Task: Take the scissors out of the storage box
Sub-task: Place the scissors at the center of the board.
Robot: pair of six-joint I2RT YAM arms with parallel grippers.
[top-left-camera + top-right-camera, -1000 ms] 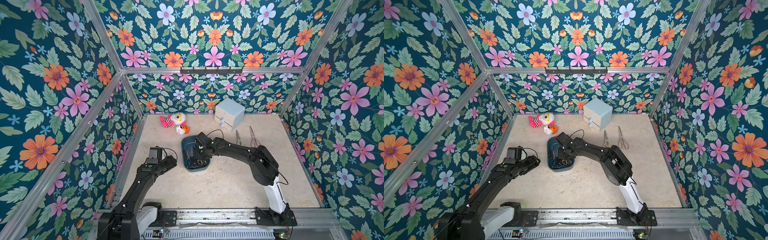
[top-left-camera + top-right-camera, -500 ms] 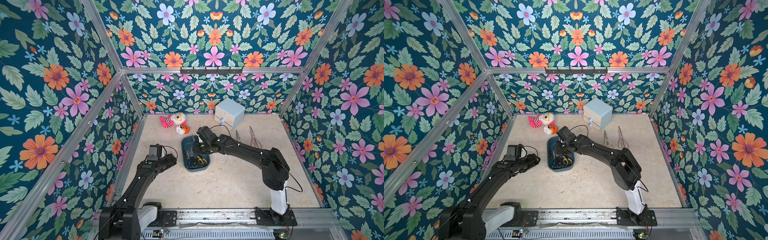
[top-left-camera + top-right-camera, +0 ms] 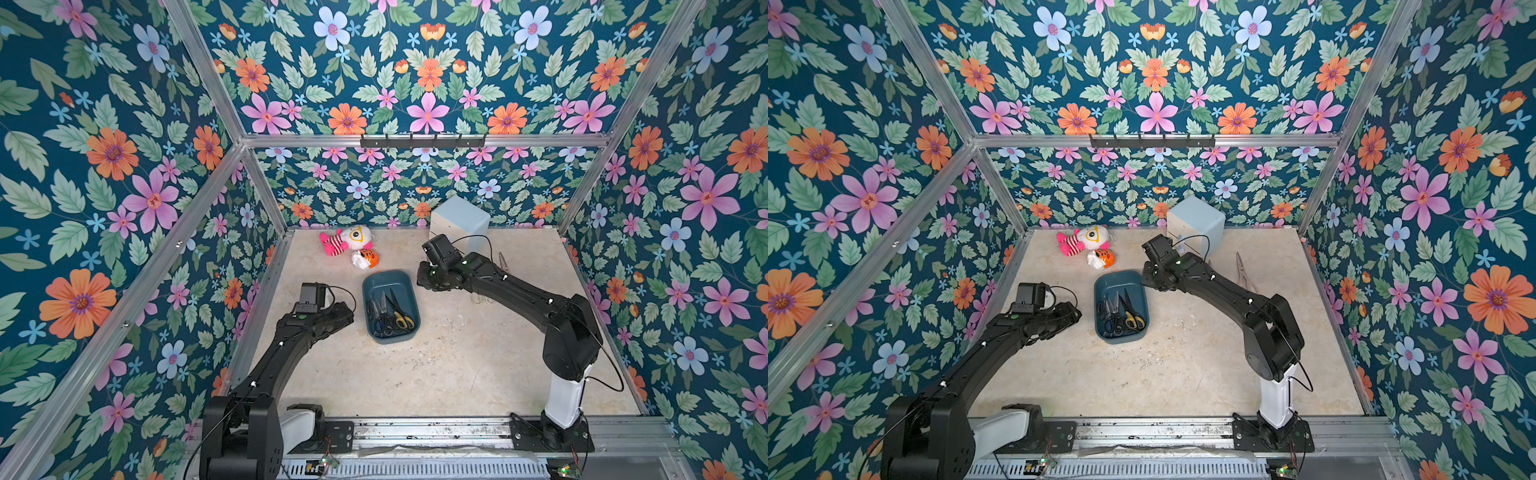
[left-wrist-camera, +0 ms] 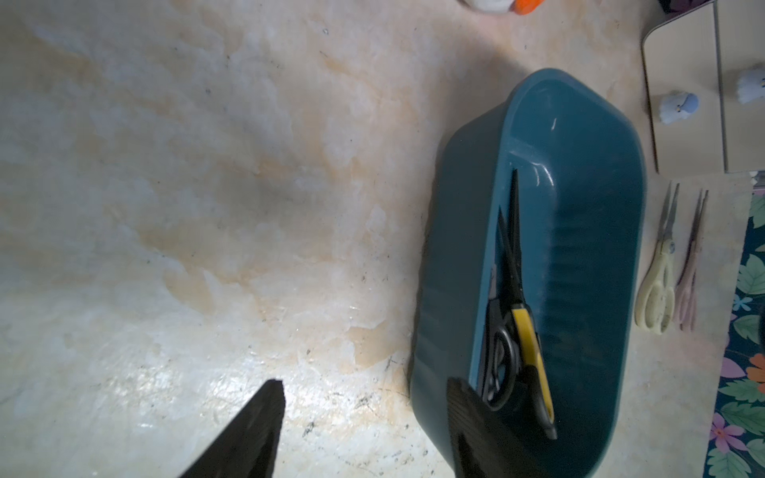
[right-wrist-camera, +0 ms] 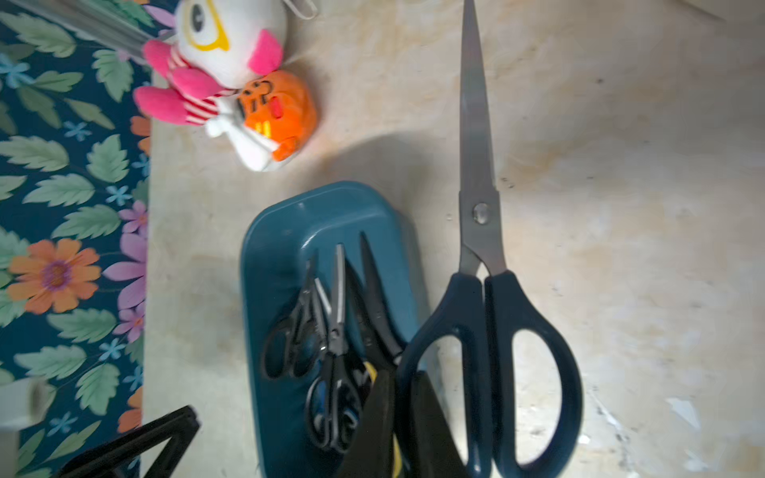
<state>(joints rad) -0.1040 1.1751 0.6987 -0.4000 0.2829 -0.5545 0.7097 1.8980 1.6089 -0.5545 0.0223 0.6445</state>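
The dark-blue scissors will go down from my right gripper onto the table (image 3: 458,288) (image 5: 685,219), in the spot between the storage box and the cream scissors.
The teal storage box (image 3: 388,284) (image 3: 1120,284) lies mid-table in both top views. Inside it are several scissors (image 3: 392,318) (image 5: 331,331), one with yellow-black handles (image 4: 528,335). My right gripper (image 5: 403,380) is shut on one handle loop of large dark-blue scissors (image 5: 480,231), whose blades point over bare table beside the box. From above, that gripper (image 3: 432,278) hangs just right of the box's far end and hides this pair. My left gripper (image 4: 366,397) (image 3: 349,316) is open and empty at the box's left wall. Cream scissors (image 4: 658,281) and pink scissors (image 4: 689,281) lie on the table.
Two plush toys (image 3: 349,245) sit at the back, left of centre. A pale blue drawer cube (image 3: 459,220) stands against the back wall. Floral walls close in the table on three sides. The arm bases stand on a metal rail (image 3: 415,432) along the front.
My right gripper has risen out of the box and moved right and back, carrying the dark-blue scissors. The left arm has barely moved.
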